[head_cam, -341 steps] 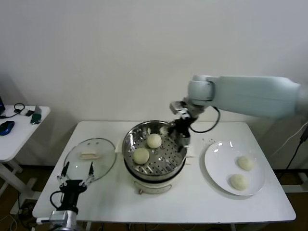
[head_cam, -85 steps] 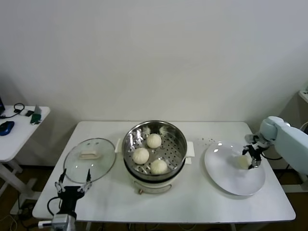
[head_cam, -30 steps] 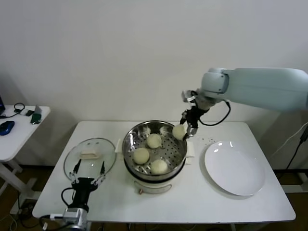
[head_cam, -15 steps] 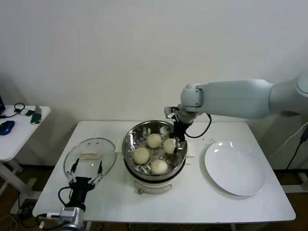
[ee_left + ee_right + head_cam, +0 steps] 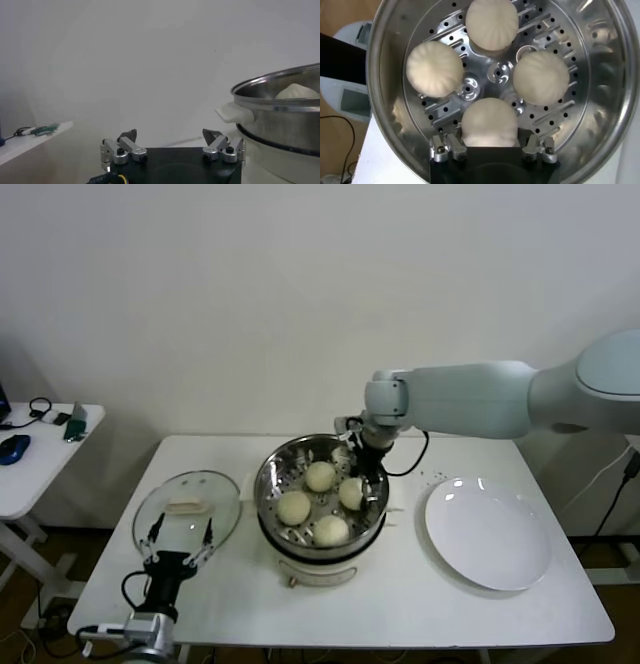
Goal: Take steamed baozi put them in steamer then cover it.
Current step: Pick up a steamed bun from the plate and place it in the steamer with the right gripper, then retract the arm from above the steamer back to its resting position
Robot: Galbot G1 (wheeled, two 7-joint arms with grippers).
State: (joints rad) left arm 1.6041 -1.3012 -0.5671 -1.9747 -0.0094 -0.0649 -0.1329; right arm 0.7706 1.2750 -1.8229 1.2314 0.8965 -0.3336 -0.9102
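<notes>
Next, my left gripper needs to go to the pale handle (image 5: 187, 505) in the middle of the glass cover and close there.
Several cream-white baozi lie on the perforated tray of the steel steamer (image 5: 275, 474): one (image 5: 320, 476) at the back, one (image 5: 294, 507) on the left, one (image 5: 331, 529) at the front. The last one (image 5: 352, 492) sits on the right of the tray, right under my right gripper (image 5: 360, 482). In the right wrist view that bun (image 5: 488, 120) rests on the tray inside the right gripper (image 5: 490, 146), with the steamer wall (image 5: 385, 55) around it. The glass cover (image 5: 215, 529) lies flat on the table left of the steamer. My left gripper (image 5: 178, 534) stands open at the cover's near edge, holding nothing.
An empty white plate (image 5: 488, 534) sits on the table right of the steamer. A small side table (image 5: 40, 454) with a few items stands at the far left. In the left wrist view the steamer (image 5: 280, 110) rises just beyond the open left gripper (image 5: 170, 137).
My right arm carried a baozi from above the steamer's far rim down onto the tray's right side. The left arm stayed by the cover.
</notes>
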